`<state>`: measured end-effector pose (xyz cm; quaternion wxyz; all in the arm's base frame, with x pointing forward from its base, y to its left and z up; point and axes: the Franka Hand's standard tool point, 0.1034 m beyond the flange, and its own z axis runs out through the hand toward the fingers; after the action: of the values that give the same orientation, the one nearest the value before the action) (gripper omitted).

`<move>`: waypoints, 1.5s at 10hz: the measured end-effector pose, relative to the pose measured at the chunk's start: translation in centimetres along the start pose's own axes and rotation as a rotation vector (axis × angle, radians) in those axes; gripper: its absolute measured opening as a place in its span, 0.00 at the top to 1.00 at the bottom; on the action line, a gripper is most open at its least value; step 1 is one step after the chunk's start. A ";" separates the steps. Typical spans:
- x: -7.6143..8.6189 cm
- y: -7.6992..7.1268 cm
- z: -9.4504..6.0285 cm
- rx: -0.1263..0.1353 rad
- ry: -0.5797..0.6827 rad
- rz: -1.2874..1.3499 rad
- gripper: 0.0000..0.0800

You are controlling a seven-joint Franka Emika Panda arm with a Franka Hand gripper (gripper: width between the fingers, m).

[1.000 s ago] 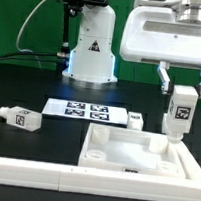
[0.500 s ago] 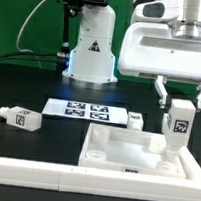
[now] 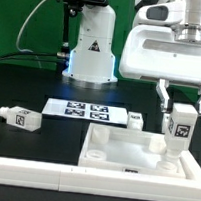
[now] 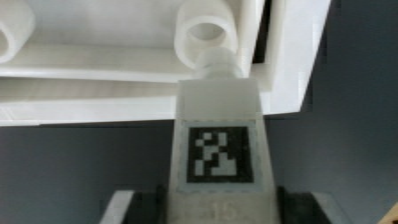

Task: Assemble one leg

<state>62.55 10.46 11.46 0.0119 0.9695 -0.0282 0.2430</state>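
Observation:
My gripper has the white leg. It will let go of the leg upright in the panel's corner hole (image 3: 175, 167) (image 4: 208, 36) closest to the white rail's corner.
My gripper (image 3: 181, 101) is shut on a white leg (image 3: 177, 128) with a black-and-white tag on its side. It holds the leg upright over the right front corner of the large white square panel (image 3: 123, 149). In the wrist view the leg (image 4: 219, 135) points with its narrow end at a round corner hole (image 4: 206, 36) of the panel (image 4: 107, 85); I cannot tell how far the end sits in the hole. My fingers (image 4: 125, 205) flank the leg's near end.
Another leg (image 3: 19, 118) lies on the black table at the exterior view's left. A small white part (image 3: 135, 120) lies beside the marker board (image 3: 85, 111). The robot base (image 3: 92, 49) stands behind. A white rail (image 3: 41, 169) runs along the front.
The gripper has come down with the leg, bringing its lower end to the panel's right front corner.

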 end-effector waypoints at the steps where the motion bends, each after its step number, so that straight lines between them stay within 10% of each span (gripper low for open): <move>1: -0.2 0.1 0.2 -0.002 -0.005 0.000 0.64; 15: -2.6 -0.8 2.1 0.005 0.105 0.056 0.55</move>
<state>61.29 11.32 8.38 0.0039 0.9544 -0.0540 0.2937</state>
